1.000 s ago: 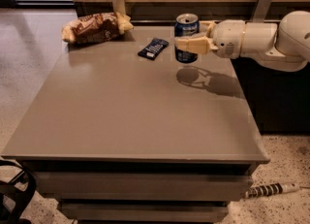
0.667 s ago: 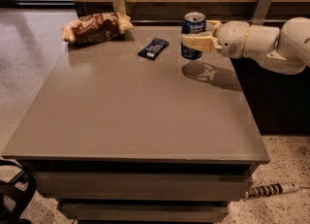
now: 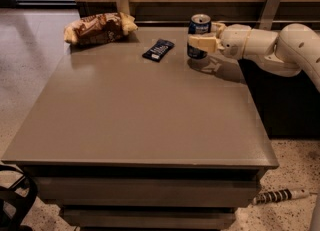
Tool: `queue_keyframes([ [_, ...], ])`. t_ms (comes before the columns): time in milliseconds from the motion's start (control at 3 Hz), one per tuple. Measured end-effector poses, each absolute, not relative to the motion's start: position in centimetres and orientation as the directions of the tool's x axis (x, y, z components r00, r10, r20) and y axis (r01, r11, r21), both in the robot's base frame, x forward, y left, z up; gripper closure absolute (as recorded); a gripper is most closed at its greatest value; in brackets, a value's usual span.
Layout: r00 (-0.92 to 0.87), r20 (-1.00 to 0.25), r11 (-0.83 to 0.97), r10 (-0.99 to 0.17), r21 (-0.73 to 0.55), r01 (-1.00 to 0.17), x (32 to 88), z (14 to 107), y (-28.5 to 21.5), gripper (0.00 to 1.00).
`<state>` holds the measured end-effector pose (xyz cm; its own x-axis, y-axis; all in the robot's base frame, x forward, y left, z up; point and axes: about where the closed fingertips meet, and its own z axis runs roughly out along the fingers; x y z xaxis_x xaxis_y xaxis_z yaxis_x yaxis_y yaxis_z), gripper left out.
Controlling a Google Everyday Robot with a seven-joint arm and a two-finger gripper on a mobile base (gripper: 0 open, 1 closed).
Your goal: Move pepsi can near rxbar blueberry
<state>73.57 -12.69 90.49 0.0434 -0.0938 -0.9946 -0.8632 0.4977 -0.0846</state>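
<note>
I will let go of the pepsi can upright on the grey table, in the gap (image 3: 186, 67) next to the rxbar blueberry, with my gripper.
The pepsi can (image 3: 199, 30), dark blue with a silver top, stands upright at the back right of the grey table (image 3: 140, 120). My gripper (image 3: 202, 43) reaches in from the right and is shut on the can's side. The can's base is at or just above the tabletop; I cannot tell which. The rxbar blueberry (image 3: 158, 50), a flat dark navy wrapper with white lettering, lies on the table a short way to the left of the can, apart from it.
A brown and tan snack bag (image 3: 98, 27) lies at the table's back left corner. A wooden wall with metal brackets (image 3: 270, 5) runs behind the table. A coiled cable (image 3: 280, 195) lies on the floor at the right.
The gripper and the can have shifted a little to the right and toward the back, away from the rxbar. The bar and the bag have not moved.
</note>
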Motion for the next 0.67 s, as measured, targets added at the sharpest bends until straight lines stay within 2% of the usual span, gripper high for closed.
queue_keyframes([
  [667,0.005,-0.995,0.485,-0.103,-0.054,-0.873,74.0,87.4,-11.3,1.0],
])
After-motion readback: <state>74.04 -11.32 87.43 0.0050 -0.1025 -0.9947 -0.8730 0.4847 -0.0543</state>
